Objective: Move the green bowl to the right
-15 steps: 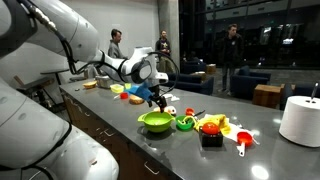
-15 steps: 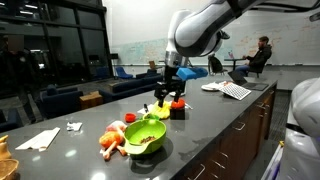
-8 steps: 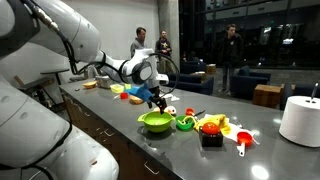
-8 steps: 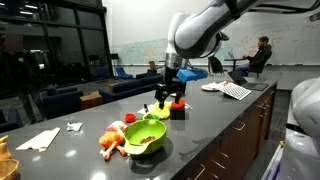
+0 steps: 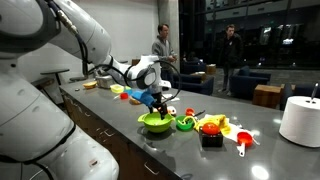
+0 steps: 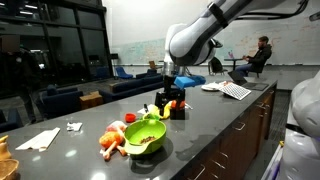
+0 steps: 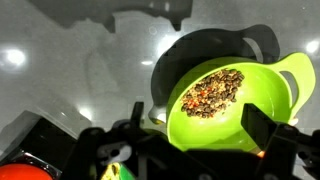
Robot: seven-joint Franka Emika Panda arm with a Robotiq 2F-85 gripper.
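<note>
Next, my gripper needs to grab the green bowl by the bowl's rim (image 5: 172,119) (image 7: 170,121), on the side facing the black box, close to the speckled bits.
The green bowl (image 5: 155,122) is lime green, wide and shallow, and stands on the dark grey counter. It also shows in an exterior view (image 6: 145,133) and fills the right half of the wrist view (image 7: 240,100). It holds a heap of brown and red speckled bits. My gripper (image 5: 160,101) hangs just above and behind the bowl, also seen in an exterior view (image 6: 165,103). In the wrist view my gripper (image 7: 205,135) is open, its two dark fingers spread wide over the bowl's near rim, holding nothing.
A small green bowl (image 5: 185,123), red and yellow toys (image 5: 212,125), a black box (image 5: 210,139) and a red scoop (image 5: 243,138) lie beside the bowl. A white paper roll (image 5: 300,120) stands further along. Orange toys (image 6: 112,140) touch the bowl's side. The counter edge (image 6: 215,140) is close.
My gripper has moved a little down and toward the green bowl. The bowl and toys have not moved. A person in the background has walked along.
</note>
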